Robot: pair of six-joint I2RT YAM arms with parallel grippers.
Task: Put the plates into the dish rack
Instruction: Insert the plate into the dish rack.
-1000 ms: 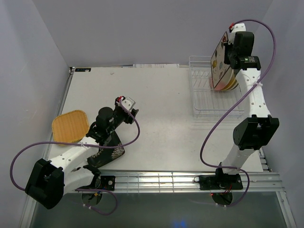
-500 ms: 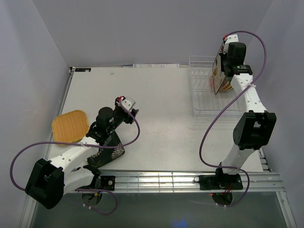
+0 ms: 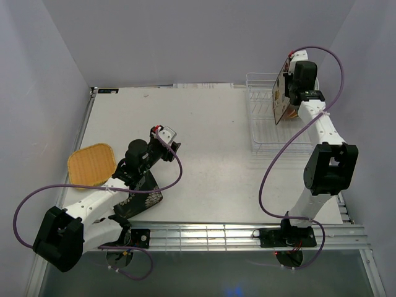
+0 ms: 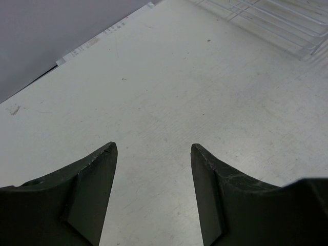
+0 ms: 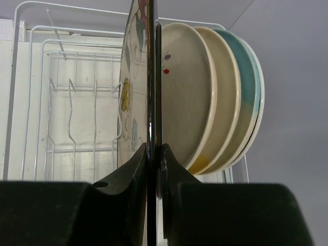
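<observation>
I need to let go of the flowered cream plate with my right gripper, upright in the dish rack [image 3: 285, 111] [image 5: 154, 148], against the nearest round plate. The plate is now held edge-on over the rack.
My right gripper [image 3: 291, 83] [image 5: 152, 146] is shut on the rim of the flowered cream plate [image 3: 281, 93] [image 5: 134, 77], which it holds upright and edge-on over the white wire dish rack [image 3: 263, 133] [image 5: 72, 92]. Several round plates [image 5: 225, 102] stand on edge in the rack just right of the held plate. An orange-yellow square plate [image 3: 91, 163] lies at the table's left edge. A black floral plate [image 3: 141, 197] lies under my left arm. Above bare table, my left gripper [image 3: 168, 141] [image 4: 154, 146] is open and holds nothing.
The rack's left half shows only upright tines [image 5: 95, 118]. The rack's corner [image 4: 277, 20] shows far off in the left wrist view. Grey walls [image 3: 185, 37] close in the table behind and on both sides, the right one close to the rack.
The right arm has swung the flowered plate left and down toward the rack, turning it more edge-on. The left arm has not moved.
</observation>
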